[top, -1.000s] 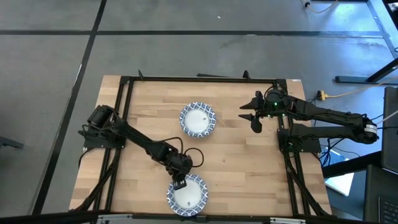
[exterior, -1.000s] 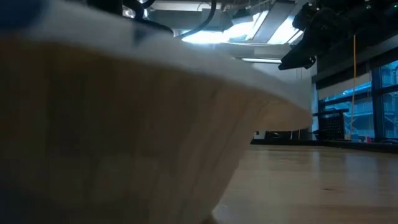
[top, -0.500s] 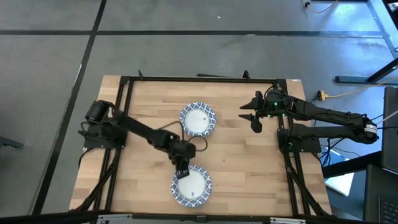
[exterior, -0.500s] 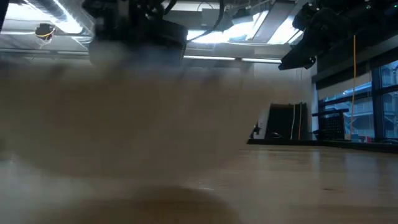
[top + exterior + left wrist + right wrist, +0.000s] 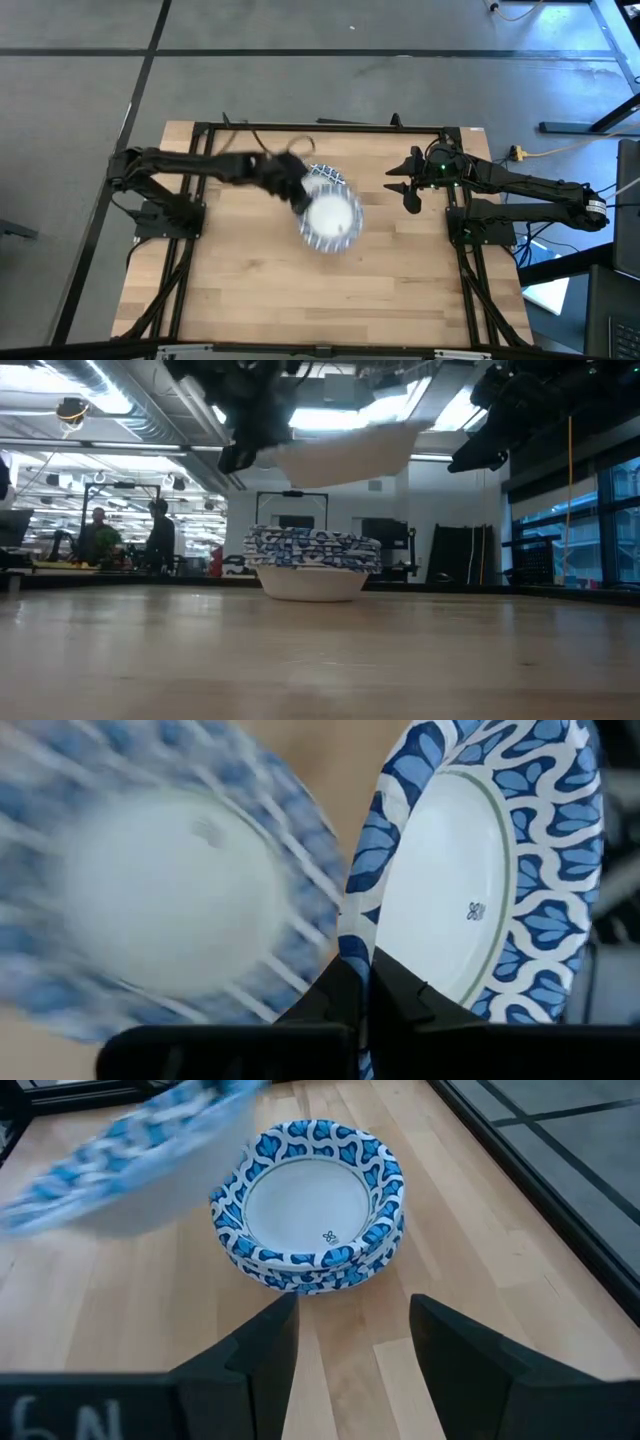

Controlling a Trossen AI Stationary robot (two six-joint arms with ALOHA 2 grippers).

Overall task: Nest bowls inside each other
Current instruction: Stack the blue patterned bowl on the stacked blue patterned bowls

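Next, my left gripper lowers its bowl, now in the air just above the stack, and lets go of it inside the top bowl of the stack (image 5: 314, 190) (image 5: 175, 892), toward the far middle of the table.
A stack of blue-and-white rimmed bowls (image 5: 322, 176) (image 5: 313, 563) (image 5: 310, 1200) rests by its base on the table, toward the far middle. My left gripper (image 5: 298, 197) (image 5: 262, 448) is shut on one more bowl (image 5: 332, 222) (image 5: 348, 452) (image 5: 480, 890). That bowl is in the air just above and on the near side of the stack, partly covering it from above. My right gripper (image 5: 408, 192) (image 5: 350, 1350) hovers open to the right of the stack, touching nothing. My left gripper pinches the bowl's patterned rim (image 5: 352, 952) between its two fingers (image 5: 395, 995), at the edge nearest the wrist. It reaches in from the table's left. The bowl is lifted clear of the table and juts out beyond the fingers, slightly tilted.
A black frame (image 5: 320, 127) borders the wooden table (image 5: 400, 290). Bare wood lies on the near half and on both sides of the stack. People stand in the room beyond the far edge (image 5: 160, 535).
My left gripper, shut on the bowl throughout, has lifted it from the table's near edge. It has carried the bowl quickly up and toward the far edge, over to the stack. The bowl now hangs in the air. The stack and my right arm have stayed put.
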